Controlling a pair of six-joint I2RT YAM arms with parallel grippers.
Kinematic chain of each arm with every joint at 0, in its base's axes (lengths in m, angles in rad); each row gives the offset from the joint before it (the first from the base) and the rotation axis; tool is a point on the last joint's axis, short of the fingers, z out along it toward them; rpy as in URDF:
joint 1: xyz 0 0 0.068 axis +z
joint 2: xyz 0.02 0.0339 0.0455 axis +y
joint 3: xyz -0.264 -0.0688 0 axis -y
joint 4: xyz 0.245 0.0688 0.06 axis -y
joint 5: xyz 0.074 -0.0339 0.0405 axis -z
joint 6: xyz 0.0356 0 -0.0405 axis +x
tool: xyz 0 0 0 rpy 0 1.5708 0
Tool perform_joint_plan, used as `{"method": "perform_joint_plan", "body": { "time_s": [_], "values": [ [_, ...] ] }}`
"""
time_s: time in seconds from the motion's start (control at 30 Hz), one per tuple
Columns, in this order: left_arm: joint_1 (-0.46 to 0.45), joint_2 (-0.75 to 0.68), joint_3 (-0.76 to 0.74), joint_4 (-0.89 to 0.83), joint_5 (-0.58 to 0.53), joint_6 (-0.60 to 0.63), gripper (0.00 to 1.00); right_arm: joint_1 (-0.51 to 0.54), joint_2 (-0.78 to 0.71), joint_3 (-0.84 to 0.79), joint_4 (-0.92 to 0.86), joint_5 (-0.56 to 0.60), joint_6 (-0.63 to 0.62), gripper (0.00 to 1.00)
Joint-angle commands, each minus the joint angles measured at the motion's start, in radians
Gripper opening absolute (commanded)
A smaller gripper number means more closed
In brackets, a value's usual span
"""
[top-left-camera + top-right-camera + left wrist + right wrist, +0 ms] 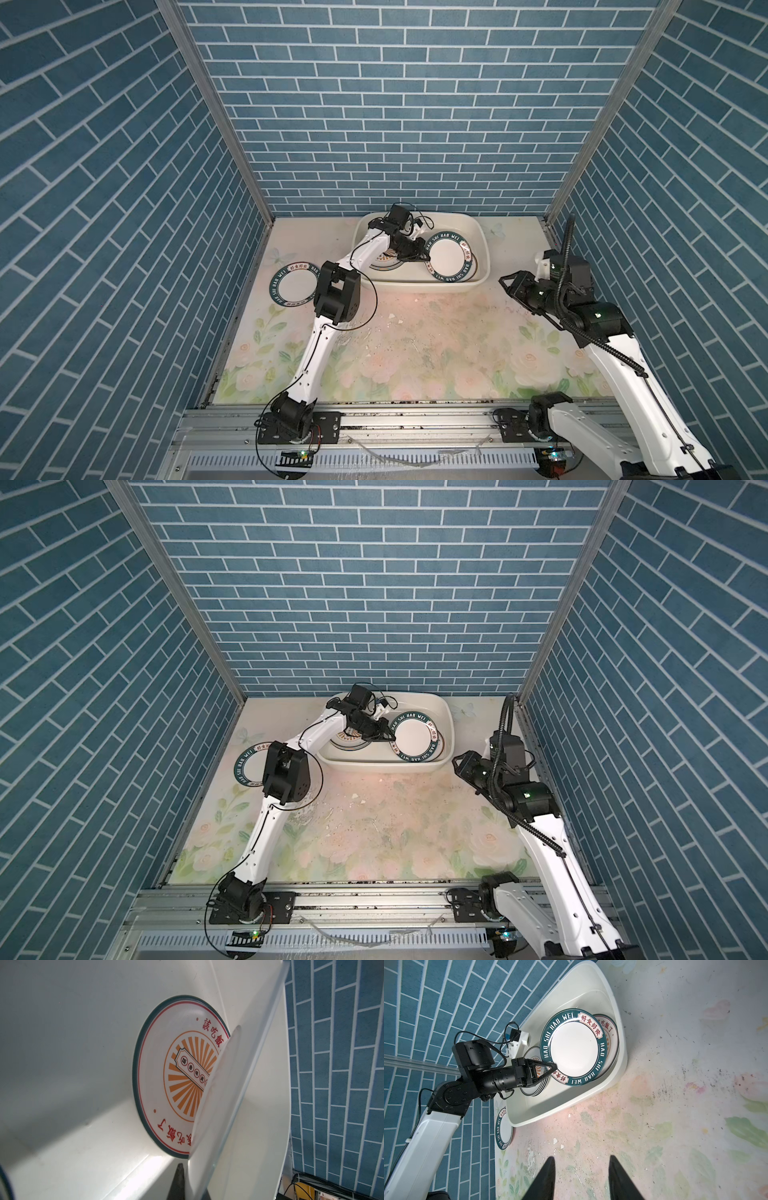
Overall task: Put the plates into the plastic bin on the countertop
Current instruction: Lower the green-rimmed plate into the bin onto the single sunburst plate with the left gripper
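Observation:
The robot's left gripper will release the teal-banded plate on top of the orange sunburst plate [451,261] [184,1082] in the plastic bin.
My left gripper [424,259] [388,737] [555,1067] reaches into the plastic bin [415,284] [374,766] [566,1105] and is shut on the rim of a teal-banded plate [449,257] [415,737] [575,1049]. That plate hangs tilted over the bin's right half. In the left wrist view the held plate [228,1105] appears edge-on, clamped at my left gripper [193,1178]. An orange sunburst plate [166,1076] lies on the bin floor. Another teal-banded plate [291,286] [247,766] [503,1132] lies on the countertop [415,332], left of the bin. My right gripper [505,286] [457,762] [581,1159] is open and holds nothing.
A stack of sunburst plates [384,262] [533,1088] fills the bin's left half, and one more sunburst plate [611,1034] leans under the held plate. Blue brick walls close three sides. The left arm's elbow [336,295] hangs over the countertop plate's right edge.

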State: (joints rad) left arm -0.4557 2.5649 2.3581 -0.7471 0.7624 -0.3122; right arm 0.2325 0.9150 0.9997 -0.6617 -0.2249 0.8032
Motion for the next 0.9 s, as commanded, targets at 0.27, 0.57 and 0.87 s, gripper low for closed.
{"method": "perform_joint_plan", "body": {
  "time_s": [0.27,0.57,0.87],
  "values": [
    [0.009,0.031,0.029,0.046,0.054,-0.029,0.09,-0.014,0.014,-0.014,0.028,-0.022,-0.015,0.42],
    [0.015,0.050,0.035,0.052,0.064,-0.043,0.11,-0.018,0.014,-0.027,0.042,-0.024,0.002,0.42],
    [0.021,0.058,0.037,0.068,0.078,-0.062,0.17,-0.019,0.026,-0.021,0.048,-0.028,0.005,0.42]
  ]
}}
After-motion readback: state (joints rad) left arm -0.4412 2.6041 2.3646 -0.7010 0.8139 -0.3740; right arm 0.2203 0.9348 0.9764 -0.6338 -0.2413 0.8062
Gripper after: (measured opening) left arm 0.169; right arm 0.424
